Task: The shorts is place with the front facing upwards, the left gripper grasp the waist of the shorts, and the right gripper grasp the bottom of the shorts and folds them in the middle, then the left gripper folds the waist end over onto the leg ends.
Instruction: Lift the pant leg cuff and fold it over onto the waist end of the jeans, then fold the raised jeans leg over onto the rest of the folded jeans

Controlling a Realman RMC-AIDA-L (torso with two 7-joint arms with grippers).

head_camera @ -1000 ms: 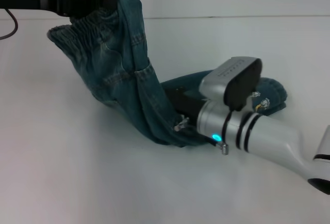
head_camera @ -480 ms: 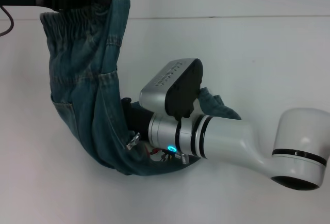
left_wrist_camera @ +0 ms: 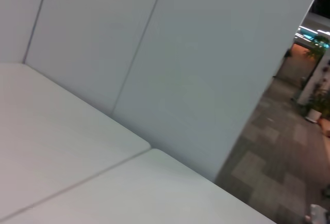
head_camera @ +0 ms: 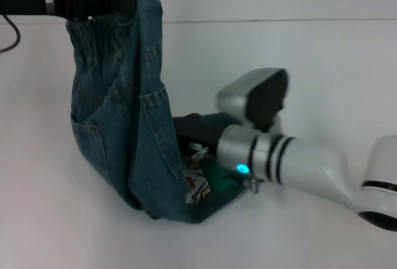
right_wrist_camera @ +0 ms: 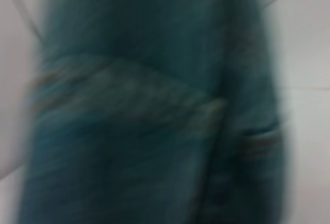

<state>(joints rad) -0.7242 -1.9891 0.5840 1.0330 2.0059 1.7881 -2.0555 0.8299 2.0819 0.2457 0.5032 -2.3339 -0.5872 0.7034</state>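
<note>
My left gripper is to work beneath the camera of my right gripper. It will release the shorts' waist there, over the leg ends (head_camera: 263,118).
The denim shorts (head_camera: 118,132) hang in a long curve from the upper left down to the table. My left gripper (head_camera: 115,1) is shut on the ruffled waist (head_camera: 99,30), holding it high. The lower fold rests on the table, where a bit of cartoon print (head_camera: 195,186) shows on the leg end. My right gripper (head_camera: 186,134) reaches in from the right, low over the table. It is shut on the bottom of the shorts, with its tips buried in the cloth. Blurred denim (right_wrist_camera: 144,121) fills the right wrist view.
The white table (head_camera: 322,70) stretches around the shorts, with a seam line across its back. My white right forearm (head_camera: 310,167) lies low over the table at the right. The left wrist view shows the tabletop (left_wrist_camera: 62,146) and wall panels (left_wrist_camera: 206,69), with the floor and plants beyond.
The right arm swung left with the leg ends, then came partway back right. The waist stayed high and shifted slightly right. The cartoon print now shows at the lower fold.
</note>
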